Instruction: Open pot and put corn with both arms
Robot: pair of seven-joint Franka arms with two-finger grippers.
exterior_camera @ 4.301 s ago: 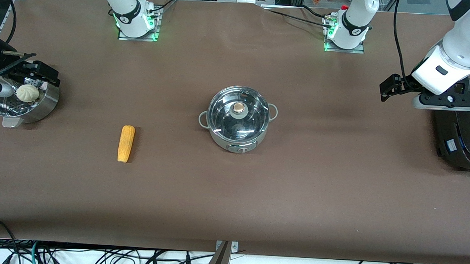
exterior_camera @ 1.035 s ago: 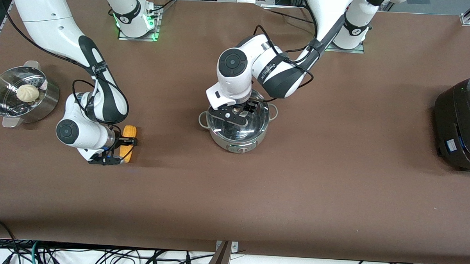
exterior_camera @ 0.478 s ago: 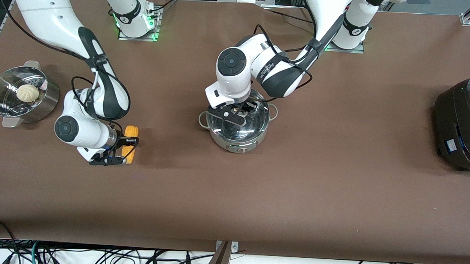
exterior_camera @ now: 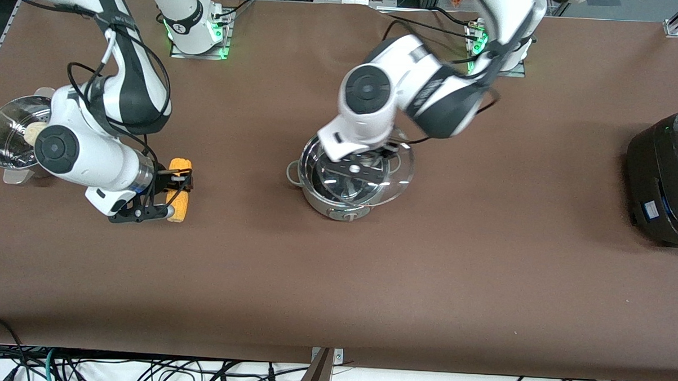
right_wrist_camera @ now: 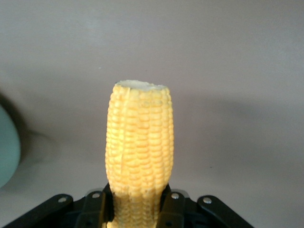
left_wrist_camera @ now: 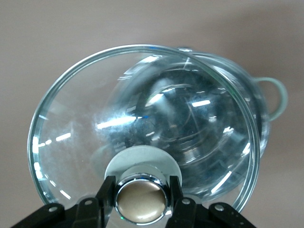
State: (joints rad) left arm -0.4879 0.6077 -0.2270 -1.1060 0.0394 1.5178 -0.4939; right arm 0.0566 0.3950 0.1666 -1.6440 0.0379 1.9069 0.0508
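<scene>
The yellow corn, now held above the table, will be let go by my right gripper on the inside bottom of the steel pot [exterior_camera: 338, 182] in the middle of the table.
The steel pot [exterior_camera: 323, 204] stands mid-table with its top partly uncovered. My left gripper [exterior_camera: 358, 170] is shut on the brass knob [left_wrist_camera: 141, 199] of the glass lid [exterior_camera: 398, 178] and holds the lid tilted just above the pot, shifted toward the left arm's end. In the left wrist view the pot's loop handle [left_wrist_camera: 283, 95] shows past the lid's glass [left_wrist_camera: 85, 123]. My right gripper [exterior_camera: 172, 195] is shut on the yellow corn [exterior_camera: 179, 207] and holds it above the table toward the right arm's end. In the right wrist view the corn [right_wrist_camera: 140, 137] sticks out from the gripper [right_wrist_camera: 137, 209].
A perforated steel steamer basket [exterior_camera: 5, 131] with a pale bun [exterior_camera: 33, 132] stands at the right arm's end, partly hidden by the right arm. A large black cooker [exterior_camera: 663, 179] stands at the left arm's end.
My left gripper has lifted the lid off the pot and moved it toward the left arm's end. My right gripper has raised the corn off the table.
</scene>
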